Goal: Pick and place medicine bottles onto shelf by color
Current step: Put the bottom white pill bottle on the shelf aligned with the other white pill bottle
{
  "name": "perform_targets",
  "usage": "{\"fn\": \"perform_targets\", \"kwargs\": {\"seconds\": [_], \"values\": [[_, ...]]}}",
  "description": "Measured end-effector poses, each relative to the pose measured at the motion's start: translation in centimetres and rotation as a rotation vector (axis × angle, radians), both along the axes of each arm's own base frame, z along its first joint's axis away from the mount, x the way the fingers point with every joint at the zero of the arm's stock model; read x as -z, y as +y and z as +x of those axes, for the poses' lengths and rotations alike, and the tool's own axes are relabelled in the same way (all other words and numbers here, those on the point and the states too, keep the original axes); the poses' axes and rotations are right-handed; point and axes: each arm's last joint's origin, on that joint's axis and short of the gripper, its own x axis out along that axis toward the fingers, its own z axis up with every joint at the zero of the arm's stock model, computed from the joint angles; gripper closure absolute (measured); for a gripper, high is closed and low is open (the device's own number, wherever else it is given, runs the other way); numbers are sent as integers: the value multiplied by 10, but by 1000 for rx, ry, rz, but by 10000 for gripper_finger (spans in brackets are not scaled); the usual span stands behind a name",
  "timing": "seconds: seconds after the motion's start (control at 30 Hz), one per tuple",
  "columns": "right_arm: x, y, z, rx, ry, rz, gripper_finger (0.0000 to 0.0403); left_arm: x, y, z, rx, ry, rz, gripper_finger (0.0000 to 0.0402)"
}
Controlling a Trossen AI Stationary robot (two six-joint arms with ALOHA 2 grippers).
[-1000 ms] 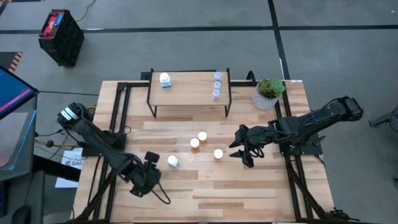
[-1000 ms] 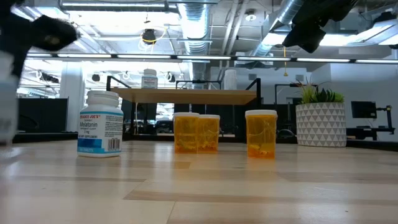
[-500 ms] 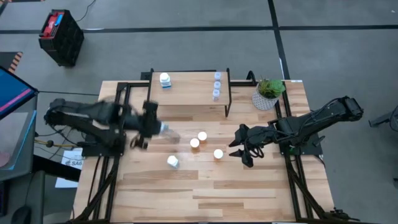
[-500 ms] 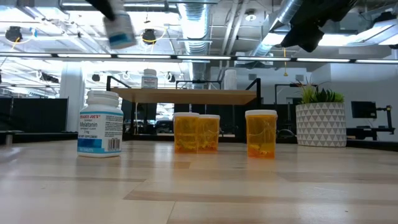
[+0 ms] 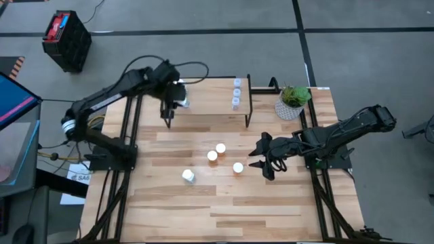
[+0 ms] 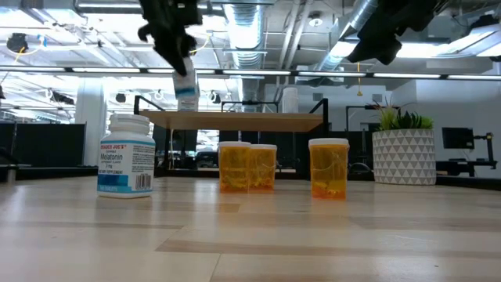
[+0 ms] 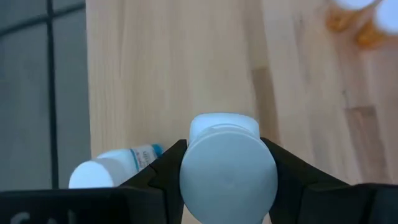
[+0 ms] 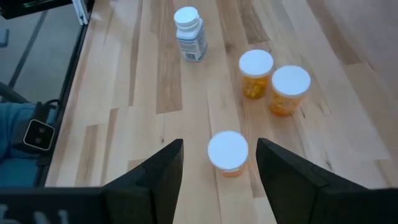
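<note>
The robot's left gripper needs to release the white bottle on the shelf, close against the near side of the second white bottle (image 5: 182, 99) (image 7: 194, 149).
My left gripper (image 5: 175, 95) is shut on a white blue-labelled bottle (image 6: 186, 92) over the left part of the shelf (image 5: 207, 103), just above its wooden top. A second white bottle (image 7: 102, 173) stands on the shelf beside it. Three clear bottles (image 5: 237, 92) stand in a row on the shelf's right part. Three orange bottles (image 5: 220, 148) (image 5: 212, 156) (image 5: 238, 167) and one white bottle (image 5: 188, 175) stand on the table. My right gripper (image 5: 261, 160) is open above the table, right of the nearest orange bottle (image 8: 227, 152). My left gripper pinches the white bottle between its two fingers (image 7: 163, 174) at its upper part, by the cap (image 7: 227, 171). The fingers come from above, pointing down along the bottle. The bottle hangs below them, cap up, slightly tilted (image 6: 186, 95). Whether its base touches the shelf, I cannot tell.
A white patterned plant pot (image 5: 291, 102) stands at the table's far right, right of the shelf. The shelf's black legs (image 5: 165, 112) stand on the table's far part. The table's near half (image 5: 230, 210) is bare wood.
My left gripper has carried a white bottle from the table's near left, up and toward the far edge, to above the shelf's left part. The other white bottle and the orange bottles have stayed in place.
</note>
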Motion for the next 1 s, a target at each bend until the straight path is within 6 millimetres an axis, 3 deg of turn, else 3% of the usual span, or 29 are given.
{"fn": "perform_targets", "kwargs": {"seconds": [0.1, 0.27, 0.5, 1.0], "values": [[0, 0, 0, 1, 1, 1, 179, 7, 13, 7, 1, 56, -7, 264], [0, 0, 0, 1, 4, 1, 179, 3, 27, 14, -16, 76, -11, 264], [1, 0, 0, 1, 7, 1, 179, 10, 52, -3, -179, 145, -136, 264], [1, 0, 0, 1, 7, 0, 179, 8, 63, -2, -177, 58, -97, 264]]}}
